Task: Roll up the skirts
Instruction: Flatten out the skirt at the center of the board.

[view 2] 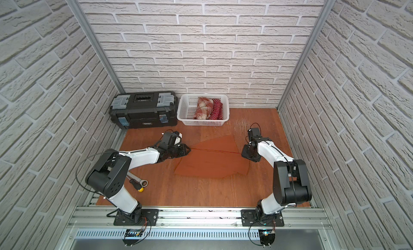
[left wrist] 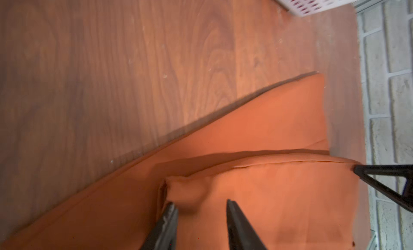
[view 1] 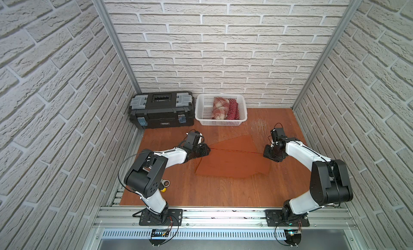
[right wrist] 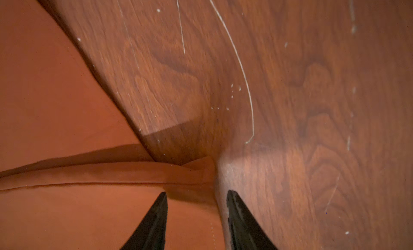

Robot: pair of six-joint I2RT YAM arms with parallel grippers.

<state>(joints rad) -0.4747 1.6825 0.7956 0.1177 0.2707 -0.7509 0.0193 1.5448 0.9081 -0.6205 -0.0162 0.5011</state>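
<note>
The skirt's folded edge is crooked to the skirt's far edge, so next the left gripper pinches the skirt's puckered end (left wrist: 176, 185) and pulls it back with the right gripper.
The rust-orange skirt (view 1: 232, 163) (view 2: 210, 166) lies on the wooden table, its near part folded over along a straight edge. My left gripper (view 1: 209, 149) (left wrist: 200, 202) is at the left end of that edge, jaws a little apart, with a small pucker of orange cloth (left wrist: 279, 204) against one finger. My right gripper (view 1: 266, 153) (right wrist: 197, 192) is at the right end. Its jaws straddle the cloth's border (right wrist: 44, 92), one tip on cloth and one on wood. The plaid skirt (view 1: 220, 108) and the polka-dot skirt (view 1: 233, 109) lie rolled in the basket.
A white lattice basket (view 1: 201, 116) stands at the back against the brick wall, with a black toolbox (view 1: 161, 110) to its left. A wrench (view 2: 139, 182) and a yellow-tipped screwdriver (view 2: 138, 187) lie by the left arm's elbow. Brick walls close in both sides.
</note>
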